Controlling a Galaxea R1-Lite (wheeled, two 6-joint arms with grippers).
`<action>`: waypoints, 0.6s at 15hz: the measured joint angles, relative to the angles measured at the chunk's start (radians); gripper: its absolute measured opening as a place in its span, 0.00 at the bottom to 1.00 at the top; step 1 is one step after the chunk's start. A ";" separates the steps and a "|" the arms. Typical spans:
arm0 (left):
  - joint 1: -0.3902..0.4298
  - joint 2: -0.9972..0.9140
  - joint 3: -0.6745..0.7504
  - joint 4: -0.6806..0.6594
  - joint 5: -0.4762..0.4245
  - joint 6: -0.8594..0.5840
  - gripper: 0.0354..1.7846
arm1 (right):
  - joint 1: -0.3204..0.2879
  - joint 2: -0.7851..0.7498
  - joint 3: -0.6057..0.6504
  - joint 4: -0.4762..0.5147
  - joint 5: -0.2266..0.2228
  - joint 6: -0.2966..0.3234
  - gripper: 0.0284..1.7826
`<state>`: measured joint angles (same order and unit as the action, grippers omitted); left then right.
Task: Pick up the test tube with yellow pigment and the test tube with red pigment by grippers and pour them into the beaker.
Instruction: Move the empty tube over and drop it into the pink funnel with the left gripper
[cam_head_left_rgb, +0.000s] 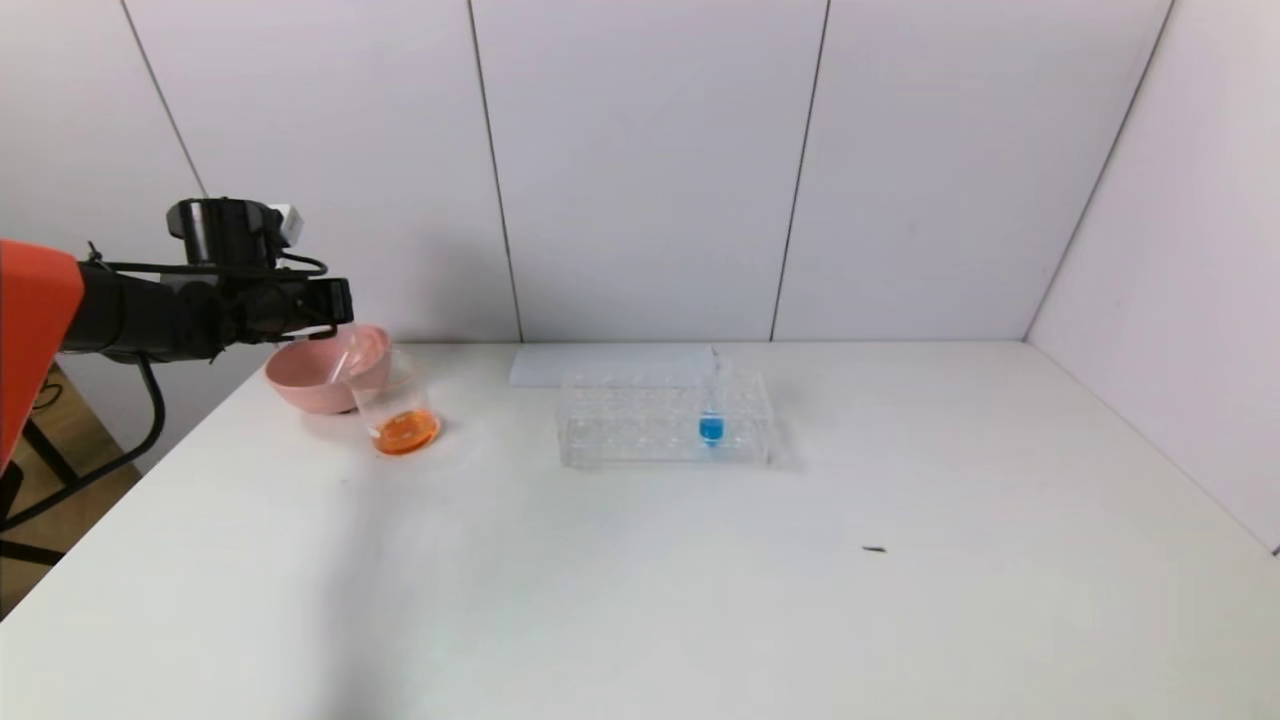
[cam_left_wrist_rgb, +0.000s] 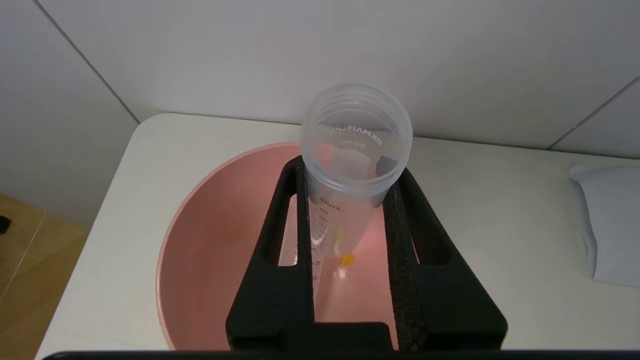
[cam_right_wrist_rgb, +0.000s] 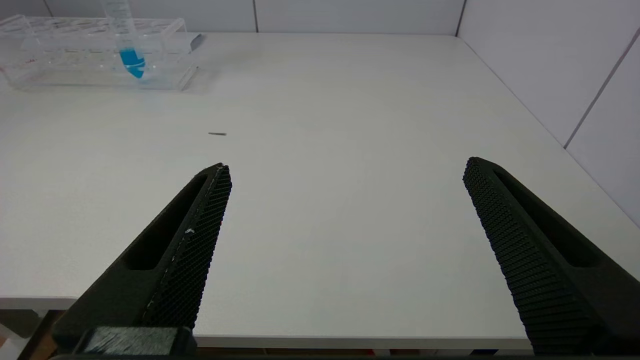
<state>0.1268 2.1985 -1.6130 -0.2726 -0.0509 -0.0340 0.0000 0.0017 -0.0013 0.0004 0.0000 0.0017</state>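
Next, my left gripper lets go of the empty test tube inside the pink bowl (cam_head_left_rgb: 341, 364) (cam_left_wrist_rgb: 363, 270) that sits beside the beaker. The tube now hangs over the bowl.
My left gripper (cam_head_left_rgb: 335, 300) hangs at the table's far left and is shut on the test tube with yellow pigment (cam_left_wrist_rgb: 356, 135). The tube is clear and almost empty, with only a yellow drop (cam_left_wrist_rgb: 346, 259) at its tip. Its open mouth faces the wrist camera, and it hangs over the pink bowl (cam_left_wrist_rgb: 215, 240). In the head view the tube (cam_head_left_rgb: 341, 366) slants down from the fingers. The beaker (cam_head_left_rgb: 400, 405) stands right beside the bowl with orange liquid in its bottom. The test tube with red pigment is out of view. My right gripper (cam_right_wrist_rgb: 347, 172) is open and empty above the table's near edge.
The pink bowl (cam_head_left_rgb: 300, 385) sits at the back left corner. A clear tube rack (cam_head_left_rgb: 640, 425) at mid-table holds a blue-tipped tube (cam_head_left_rgb: 711, 425). A white cloth (cam_head_left_rgb: 600, 365) lies behind the rack. A small dark speck (cam_head_left_rgb: 874, 549) lies on the white table toward the right.
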 joint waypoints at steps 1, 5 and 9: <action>0.001 0.009 -0.002 0.000 -0.007 0.000 0.23 | 0.000 0.000 0.000 0.000 0.000 0.000 0.95; 0.007 0.031 -0.010 0.000 -0.013 0.001 0.23 | 0.000 0.000 0.000 0.000 0.000 0.000 0.95; 0.009 0.045 -0.011 0.002 -0.016 0.001 0.23 | 0.000 0.000 0.000 0.000 0.000 0.000 0.95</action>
<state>0.1355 2.2436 -1.6245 -0.2709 -0.0664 -0.0332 0.0000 0.0017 -0.0017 0.0004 0.0000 0.0017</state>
